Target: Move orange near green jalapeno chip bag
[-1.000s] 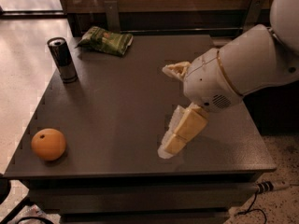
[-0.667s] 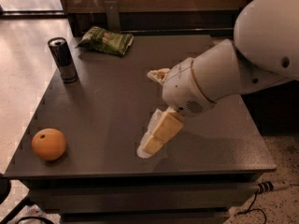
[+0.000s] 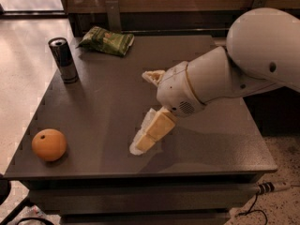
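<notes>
Next, I reach the orange at the table's front corner and close my gripper around the orange's middle (image 3: 50,145), on its near and far sides.
The orange (image 3: 48,144) sits at the front left corner of the dark table (image 3: 108,97). The green jalapeno chip bag (image 3: 106,41) lies flat at the back of the table, left of centre. My gripper (image 3: 140,111) hangs low over the middle of the table, right of the orange and well in front of the bag. Its two cream fingers (image 3: 149,135) are spread wide apart with nothing between them. It touches neither the orange nor the bag.
A tall dark drink can (image 3: 63,60) stands upright at the left edge, between the orange and the bag. My white arm (image 3: 243,64) reaches in from the right. The table's edges drop to the floor at the left and front.
My arm and gripper have moved left across the table, closer to the orange. The orange, bag and can have not moved.
</notes>
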Robot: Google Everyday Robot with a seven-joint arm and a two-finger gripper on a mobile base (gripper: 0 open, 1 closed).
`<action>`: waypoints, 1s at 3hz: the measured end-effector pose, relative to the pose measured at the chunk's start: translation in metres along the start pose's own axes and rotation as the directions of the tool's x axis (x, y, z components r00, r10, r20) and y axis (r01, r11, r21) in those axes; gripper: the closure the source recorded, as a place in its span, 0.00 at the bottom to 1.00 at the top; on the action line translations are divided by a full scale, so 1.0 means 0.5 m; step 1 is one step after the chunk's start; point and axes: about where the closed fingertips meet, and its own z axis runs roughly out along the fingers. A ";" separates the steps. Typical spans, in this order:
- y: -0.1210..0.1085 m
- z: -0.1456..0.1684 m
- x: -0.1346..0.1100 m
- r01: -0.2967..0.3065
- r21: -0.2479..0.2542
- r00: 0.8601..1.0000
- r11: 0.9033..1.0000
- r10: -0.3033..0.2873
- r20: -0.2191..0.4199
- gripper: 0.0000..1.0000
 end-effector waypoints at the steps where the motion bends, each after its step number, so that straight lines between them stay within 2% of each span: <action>1: 0.000 0.058 -0.013 -0.008 -0.022 0.996 1.000 0.010 0.091 0.00; 2: 0.015 0.124 -0.034 0.005 -0.054 0.983 0.999 0.005 0.183 0.00; 3: 0.045 0.167 -0.065 0.035 -0.084 0.970 0.996 -0.014 0.242 0.00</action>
